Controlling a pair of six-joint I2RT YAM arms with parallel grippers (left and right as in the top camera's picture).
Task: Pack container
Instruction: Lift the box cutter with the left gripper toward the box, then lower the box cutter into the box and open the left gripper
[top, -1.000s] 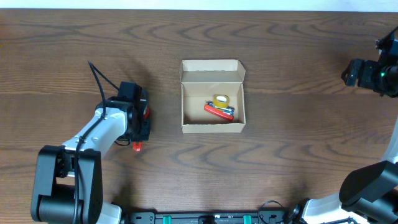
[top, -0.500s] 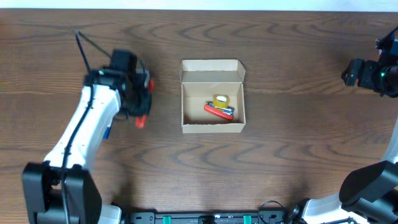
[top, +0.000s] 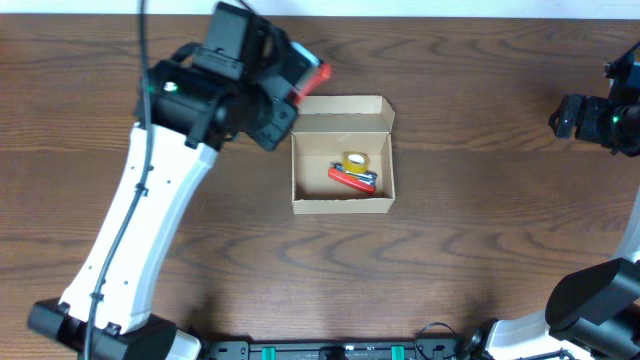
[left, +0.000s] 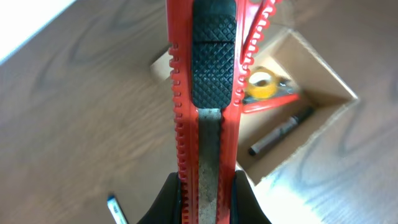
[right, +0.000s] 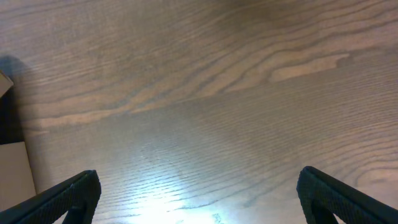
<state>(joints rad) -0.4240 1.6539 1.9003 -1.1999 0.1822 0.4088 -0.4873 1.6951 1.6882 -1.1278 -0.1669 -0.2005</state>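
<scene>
My left gripper is going to put the red utility knife down along the near side inside the cardboard box (top: 332, 192) (left: 278, 135), beside the red tool. The knife is raised over the box's far corner.
The container (top: 343, 205) is an open tan cardboard box at the table's middle, lid flap folded back. Inside lie a yellow tape roll (top: 354, 160), a red tool (top: 348, 178) and, in the left wrist view, a dark marker (left: 280, 133). My left gripper (top: 288, 88) is raised over the box's far left corner, shut on a red utility knife (top: 312, 72). The left wrist view shows the knife (left: 208, 106) between the fingers, with the box (left: 329, 81) below to the right. My right gripper (top: 575, 117) is open and empty at the far right; the right wrist view (right: 205, 199) shows bare wood beneath it.
A blue pen (left: 117, 208) lies on the wood left of the box. The table's far edge (left: 25, 31) is close behind the left gripper. A tan box edge (right: 12, 171) shows at the left of the right wrist view.
My left arm has lifted the red knife off the table at the left and swung it up and right toward the box's far left corner. The right arm has not moved.
</scene>
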